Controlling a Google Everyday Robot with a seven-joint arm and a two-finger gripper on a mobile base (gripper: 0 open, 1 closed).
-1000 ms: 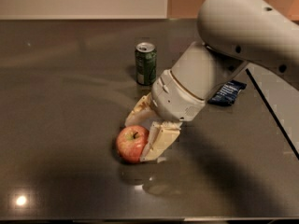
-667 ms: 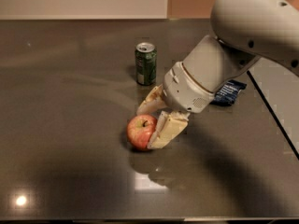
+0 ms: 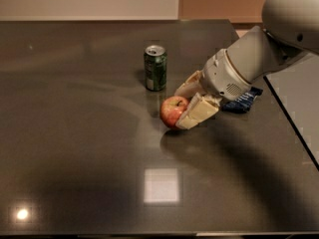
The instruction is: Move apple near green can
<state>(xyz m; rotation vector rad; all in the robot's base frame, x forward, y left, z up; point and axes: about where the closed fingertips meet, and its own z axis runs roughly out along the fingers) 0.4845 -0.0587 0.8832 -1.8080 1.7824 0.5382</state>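
Next, I release the apple close beside the green can (image 3: pixel 180 86), on the side facing the blue snack packet.
The red apple (image 3: pixel 172 111) with yellowish patches is held between the two pale fingers of my gripper (image 3: pixel 183 108), a little above the dark table, with its shadow just below. The gripper is shut on it; one finger (image 3: pixel 197 114) is in front of the apple, the other (image 3: pixel 187 87) behind. The green can (image 3: pixel 155 67) stands upright a short way up and to the left of the apple, apart from it. The white arm reaches in from the upper right.
A flat dark blue snack packet (image 3: pixel 244 100) lies to the right, partly behind the arm. The dark glossy table (image 3: pixel 75 148) ends in an edge on the right (image 3: pixel 291 118) and at the front. Bright light reflections show on the near table.
The gripper has carried the apple up and to the right, from the near middle of the table to a spot close beside the green can. The can and packet have not moved.
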